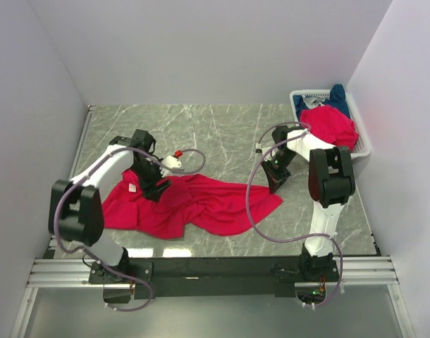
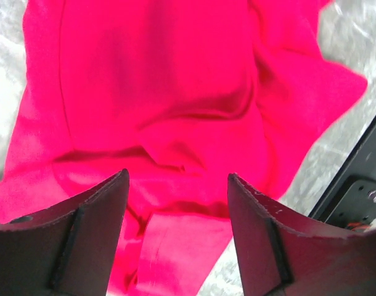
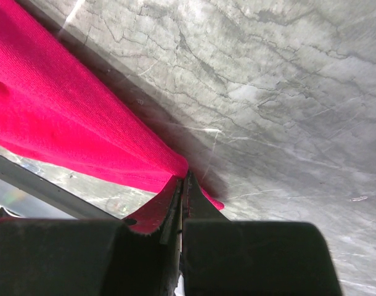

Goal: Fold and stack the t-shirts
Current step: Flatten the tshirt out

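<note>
I can see the red t-shirt lying crumpled below my left gripper, so I need to pinch the folded edge (image 2: 148, 128) with it and pull it taut from my right gripper before folding.
A bright red t-shirt (image 1: 201, 204) lies crumpled across the near middle of the marble table. My left gripper (image 1: 157, 189) hangs over its left part with the jaws wide open and empty; the left wrist view shows the red cloth (image 2: 163, 111) below and between the fingers (image 2: 95, 209). My right gripper (image 1: 277, 184) is at the shirt's right corner and is shut on the cloth's edge (image 3: 83, 123), which stretches away taut to the left. Another red t-shirt (image 1: 331, 125) and a dark blue one (image 1: 337, 98) lie in the basket.
A white mesh basket (image 1: 363, 144) stands at the back right against the wall. A small red and white part (image 1: 177, 153) sits on the left arm's wrist. The black base rail (image 1: 222, 269) runs along the near edge. White walls close in the left, back and right.
</note>
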Motion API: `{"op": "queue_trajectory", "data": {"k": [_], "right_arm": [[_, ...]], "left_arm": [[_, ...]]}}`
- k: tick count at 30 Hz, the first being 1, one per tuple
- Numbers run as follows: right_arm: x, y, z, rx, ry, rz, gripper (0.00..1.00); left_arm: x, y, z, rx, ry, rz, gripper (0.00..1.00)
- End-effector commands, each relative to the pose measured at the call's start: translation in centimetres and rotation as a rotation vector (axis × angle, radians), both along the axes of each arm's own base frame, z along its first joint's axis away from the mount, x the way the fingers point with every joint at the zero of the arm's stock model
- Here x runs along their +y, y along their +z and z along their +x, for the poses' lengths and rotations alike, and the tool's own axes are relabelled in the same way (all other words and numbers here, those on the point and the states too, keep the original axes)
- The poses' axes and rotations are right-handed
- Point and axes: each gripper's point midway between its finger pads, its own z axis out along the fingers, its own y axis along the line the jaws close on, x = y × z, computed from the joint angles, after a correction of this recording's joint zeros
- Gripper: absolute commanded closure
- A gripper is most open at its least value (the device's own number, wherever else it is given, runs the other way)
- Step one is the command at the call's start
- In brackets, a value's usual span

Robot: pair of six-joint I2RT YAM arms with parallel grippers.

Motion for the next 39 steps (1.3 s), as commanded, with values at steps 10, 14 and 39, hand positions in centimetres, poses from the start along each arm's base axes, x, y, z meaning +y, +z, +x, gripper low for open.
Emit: {"op": "queue_trajectory", "data": {"k": [10, 14, 39], "right_arm": [[-0.7, 0.2, -0.3, -0.005, 0.011, -0.017, 1.0], [-0.8, 0.2, -0.2, -0.005, 0.01, -0.018, 1.0], [-2.0, -0.1, -1.0, 0.008, 0.017, -0.033, 0.7]], "left_arm": [[-1.8, -3.3, 3.1, 0.139, 0.154, 0.006, 0.34], [-1.4, -4.8, 2.8, 0.191, 0.163, 0.049, 0.36], [-2.1, -2.7, 1.5, 0.18, 0.139, -0.003, 0.99]]}}
